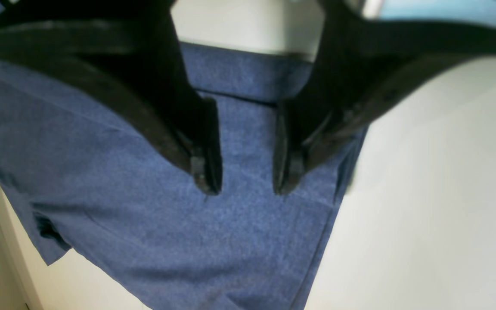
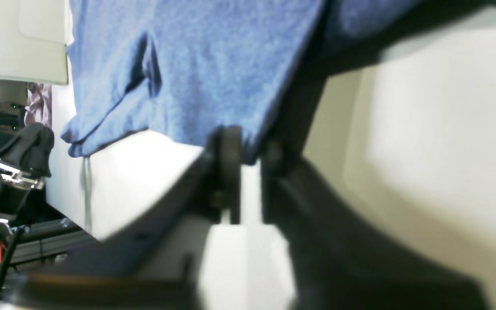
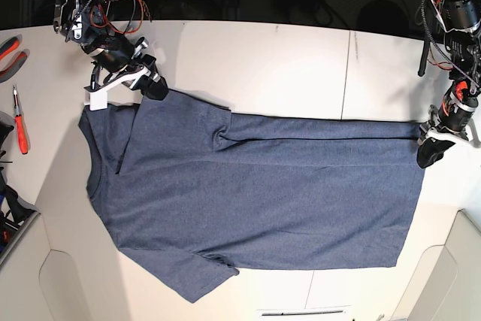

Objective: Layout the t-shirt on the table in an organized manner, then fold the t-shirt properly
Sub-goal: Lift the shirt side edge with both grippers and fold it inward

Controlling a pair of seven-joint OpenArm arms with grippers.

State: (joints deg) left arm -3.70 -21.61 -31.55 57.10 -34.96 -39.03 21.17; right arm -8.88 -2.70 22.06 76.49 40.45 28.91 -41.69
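Note:
I am holding a flap that covers the t-shirt's long edge with my right gripper, so I will lay the flap inward and take the t-shirt's corner at the neck end (image 3: 92, 119).
The heathered navy t-shirt (image 3: 255, 201) lies partly folded on the white table (image 3: 248, 58), its upper left part lifted, its neck to the left and its hem to the right. At the shirt's upper left sleeve, my right gripper (image 3: 154, 89) is shut on the cloth's edge; the right wrist view shows the t-shirt (image 2: 213, 64) edge pinched between the right gripper's (image 2: 250, 155) tips. My left gripper (image 3: 432, 154) is at the hem's upper right corner. In the left wrist view the left gripper (image 1: 241, 187) stands open just over the t-shirt (image 1: 144, 206), with nothing between its fingers (image 1: 207, 172).
Red-handled pliers (image 3: 7, 50) and a red screwdriver (image 3: 19, 122) lie at the table's left edge. A dark seam (image 3: 347, 73) crosses the tabletop. Cables and dark gear fill the back. White rounded panels (image 3: 64, 280) sit at the front corners.

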